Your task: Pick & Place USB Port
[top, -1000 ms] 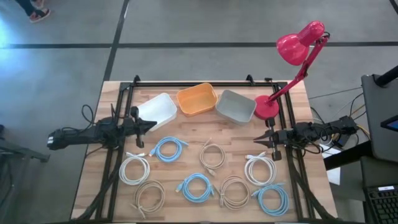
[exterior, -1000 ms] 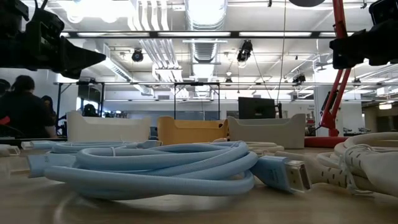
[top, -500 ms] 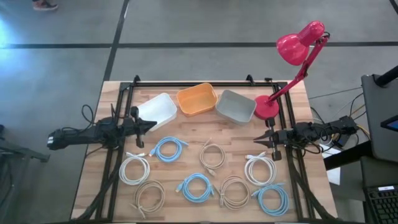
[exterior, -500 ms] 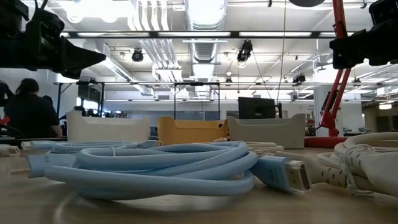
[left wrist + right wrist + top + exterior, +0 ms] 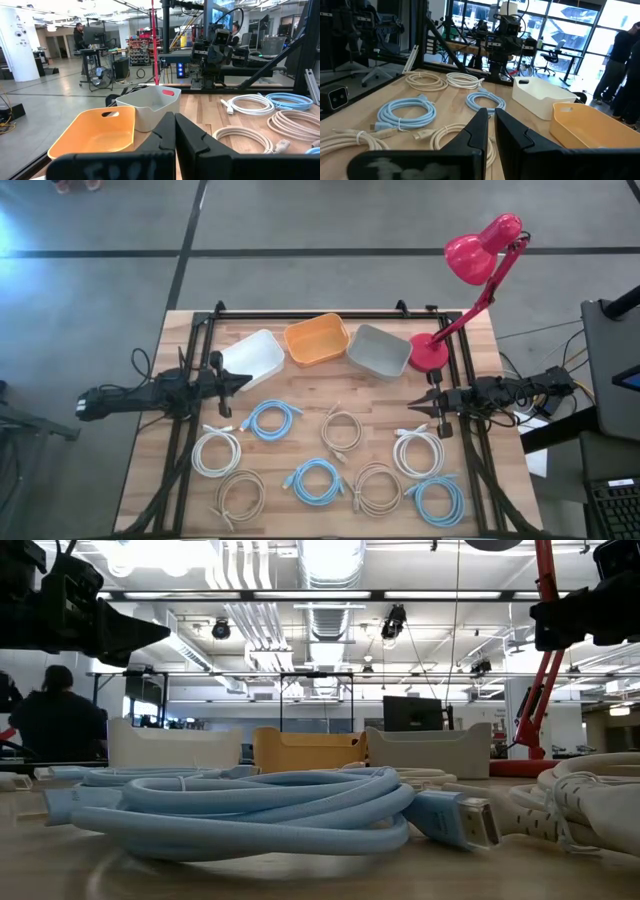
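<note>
I will next close my left gripper on the far side of the blue coil (image 5: 273, 403) nearest the white bin.
Several coiled USB cables lie flat on the wooden table: light blue ones (image 5: 273, 420) (image 5: 316, 480) (image 5: 438, 500), white ones (image 5: 216, 450) (image 5: 418, 452) and beige ones (image 5: 343, 430) (image 5: 240, 493) (image 5: 378, 487). In the low view a blue coil (image 5: 250, 810) fills the foreground, its plug (image 5: 465, 820) resting on the tabletop. My left gripper (image 5: 240, 382) (image 5: 175, 116) hovers shut at the left side, beside the white bin. My right gripper (image 5: 412, 406) (image 5: 491, 112) hovers slightly open at the right side, above the white coil. Both point toward the table's middle.
Three bins stand along the far side: white (image 5: 253, 358), orange (image 5: 317, 340) and grey (image 5: 379, 350). A red desk lamp has its base (image 5: 430, 352) at the far right. A black frame (image 5: 330, 312) borders the table. A person (image 5: 55, 720) shows in the room behind.
</note>
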{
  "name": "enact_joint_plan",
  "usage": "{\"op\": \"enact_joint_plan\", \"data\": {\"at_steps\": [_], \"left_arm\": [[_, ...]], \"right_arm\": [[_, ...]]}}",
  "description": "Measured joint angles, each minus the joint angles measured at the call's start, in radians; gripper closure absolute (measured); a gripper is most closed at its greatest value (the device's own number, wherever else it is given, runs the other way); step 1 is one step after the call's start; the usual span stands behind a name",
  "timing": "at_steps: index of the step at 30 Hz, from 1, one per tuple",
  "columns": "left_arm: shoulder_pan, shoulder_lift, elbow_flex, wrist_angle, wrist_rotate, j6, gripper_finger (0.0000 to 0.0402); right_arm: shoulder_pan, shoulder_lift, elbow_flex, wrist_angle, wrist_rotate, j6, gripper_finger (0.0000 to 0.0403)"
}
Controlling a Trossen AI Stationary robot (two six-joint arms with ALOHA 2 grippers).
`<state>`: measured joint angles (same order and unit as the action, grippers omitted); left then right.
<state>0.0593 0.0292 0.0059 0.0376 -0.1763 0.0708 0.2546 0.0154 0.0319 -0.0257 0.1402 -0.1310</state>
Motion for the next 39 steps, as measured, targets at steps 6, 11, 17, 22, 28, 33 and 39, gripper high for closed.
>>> {"op": "enact_joint_plan", "data": {"at_steps": [6,11,17,22,28,33,39], "left_arm": [[0.000,0.000,0.000,0.000,0.000,0.000,0.0401],[0.000,0.000,0.000,0.000,0.000,0.000,0.0401],[0.000,0.000,0.000,0.000,0.000,0.000,0.0401],[0.000,0.000,0.000,0.000,0.000,0.000,0.0401],[0.000,0.000,0.000,0.000,0.000,0.000,0.0401],[0.000,0.000,0.000,0.000,0.000,0.000,0.0401],[0.000,0.000,0.000,0.001,0.000,0.000,0.0401]], "right_arm": [[0.000,0.000,0.000,0.000,0.000,0.000,0.0374],[0.000,0.000,0.000,0.000,0.000,0.000,0.0374],[0.000,0.000,0.000,0.000,0.000,0.000,0.0374],[0.000,0.000,0.000,0.000,0.000,0.000,0.0374],[0.000,0.000,0.000,0.000,0.000,0.000,0.0374],[0.000,0.000,0.000,0.004,0.000,-0.029,0.0374],[0.000,0.000,0.000,0.005,0.000,-0.097,0.0374]]}}
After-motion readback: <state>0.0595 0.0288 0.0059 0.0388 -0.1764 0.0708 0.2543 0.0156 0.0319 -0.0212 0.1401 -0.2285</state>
